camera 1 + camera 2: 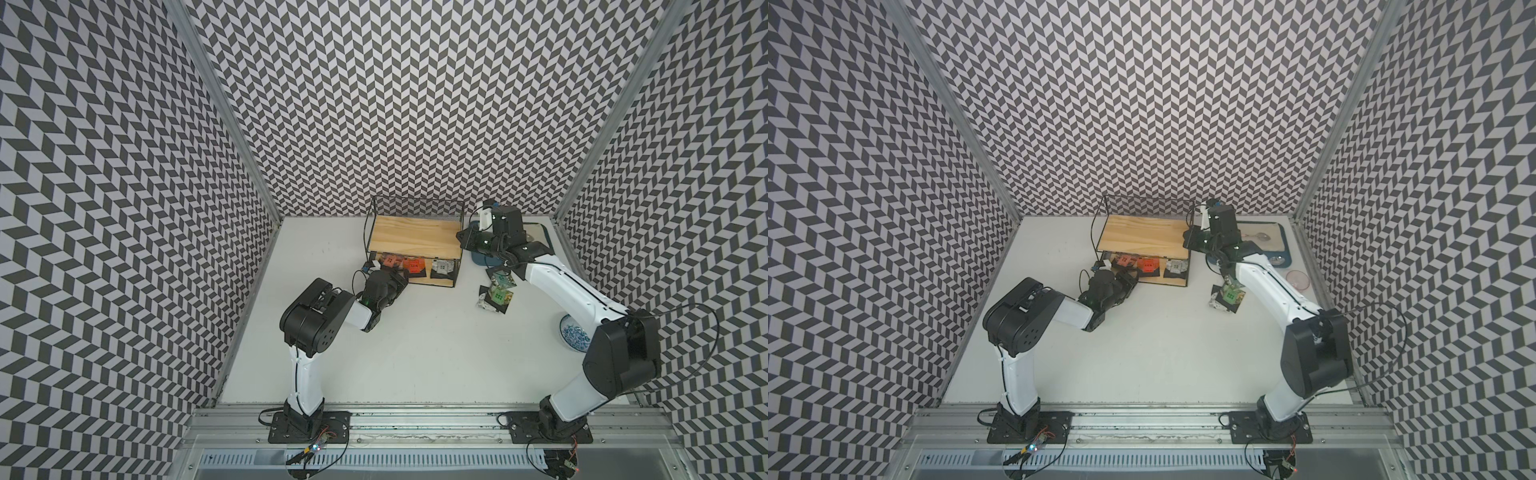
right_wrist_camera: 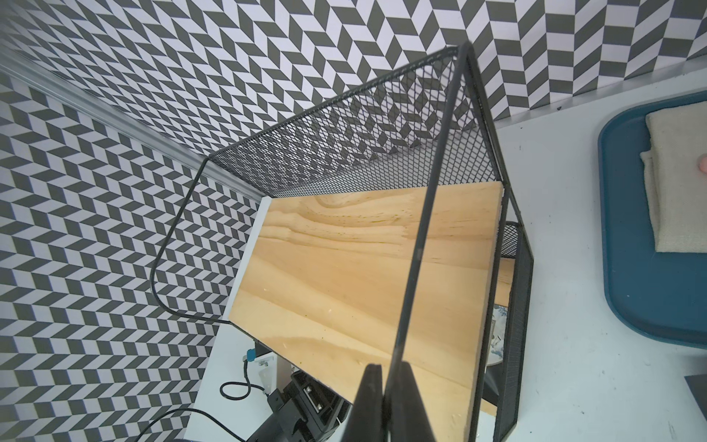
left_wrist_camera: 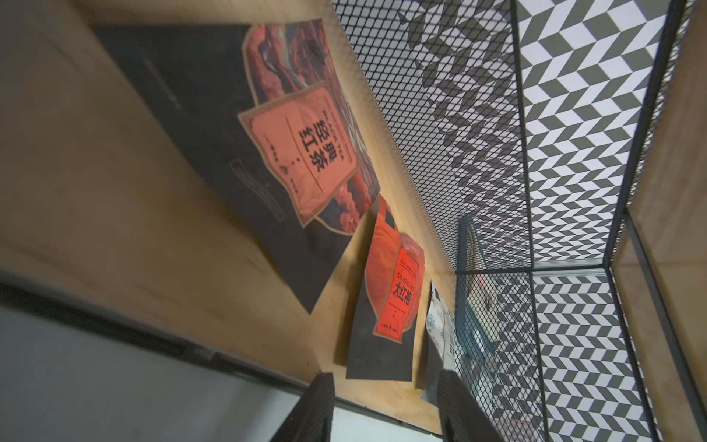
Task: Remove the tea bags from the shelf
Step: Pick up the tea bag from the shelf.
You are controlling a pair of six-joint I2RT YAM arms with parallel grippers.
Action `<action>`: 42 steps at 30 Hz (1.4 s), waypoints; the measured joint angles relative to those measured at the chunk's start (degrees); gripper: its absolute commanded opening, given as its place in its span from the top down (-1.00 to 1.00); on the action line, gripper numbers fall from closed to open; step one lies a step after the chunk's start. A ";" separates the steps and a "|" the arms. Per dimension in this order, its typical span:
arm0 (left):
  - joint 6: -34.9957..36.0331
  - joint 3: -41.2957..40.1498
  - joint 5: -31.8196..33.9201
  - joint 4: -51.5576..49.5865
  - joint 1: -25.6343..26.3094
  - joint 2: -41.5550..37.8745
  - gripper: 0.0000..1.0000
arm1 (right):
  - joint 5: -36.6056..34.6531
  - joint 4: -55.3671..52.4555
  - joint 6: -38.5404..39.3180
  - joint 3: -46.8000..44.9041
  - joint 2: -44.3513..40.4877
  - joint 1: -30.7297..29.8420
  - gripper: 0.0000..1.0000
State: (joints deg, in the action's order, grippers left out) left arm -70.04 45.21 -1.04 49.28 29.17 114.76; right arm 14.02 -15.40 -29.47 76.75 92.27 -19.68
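Observation:
My left gripper's open fingers are short of the orange-red tea bag's front edge, so they should reach further in and pinch that edge (image 3: 379, 372) before pulling.
The shelf (image 1: 415, 239) (image 1: 1144, 237) stands at the back of the table, its top board bare. On its lower board lie three tea bags: pink (image 1: 390, 261) (image 3: 302, 153), orange-red (image 1: 414, 266) (image 3: 398, 298) and white (image 1: 441, 268) (image 3: 436, 325). My left gripper (image 1: 400, 277) (image 3: 386, 413) is open at the lower board's front left edge, nothing between its fingers. My right gripper (image 1: 464, 237) (image 2: 390, 398) is shut on a thin wire of the shelf's frame at its right end. More tea bags, green (image 1: 500, 296) (image 1: 1229, 296) and silver (image 1: 484, 301), lie on the table to the right.
A blue tray (image 2: 631, 268) (image 1: 1285, 245) with a beige cloth (image 2: 677, 183) lies at the back right, partly under my right arm. A blue-patterned bowl (image 1: 575, 334) sits near the right wall. A small pink dish (image 1: 1298, 278) lies in front of the tray.

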 measured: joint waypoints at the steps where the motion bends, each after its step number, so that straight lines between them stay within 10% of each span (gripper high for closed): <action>1: -0.02 0.20 -0.02 0.35 0.04 0.44 0.04 | 0.00 0.02 -0.04 -0.02 0.00 0.00 1.00; 23: 0.00 3.32 0.17 -0.13 0.59 3.17 0.41 | 0.81 0.57 -0.52 -0.33 0.00 0.37 1.00; 33: 0.07 3.74 0.28 -0.07 0.70 4.59 1.00 | 0.96 0.72 -0.55 -0.42 0.00 0.37 1.00; 42: -0.07 3.45 0.39 0.57 0.70 4.59 1.00 | 1.01 0.74 -0.57 -0.44 0.00 0.37 1.00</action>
State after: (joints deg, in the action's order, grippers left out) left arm -70.11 48.66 -0.64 49.84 29.87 119.35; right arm 15.03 -14.66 -30.04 76.31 92.27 -19.31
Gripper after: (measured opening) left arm 0.043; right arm 0.069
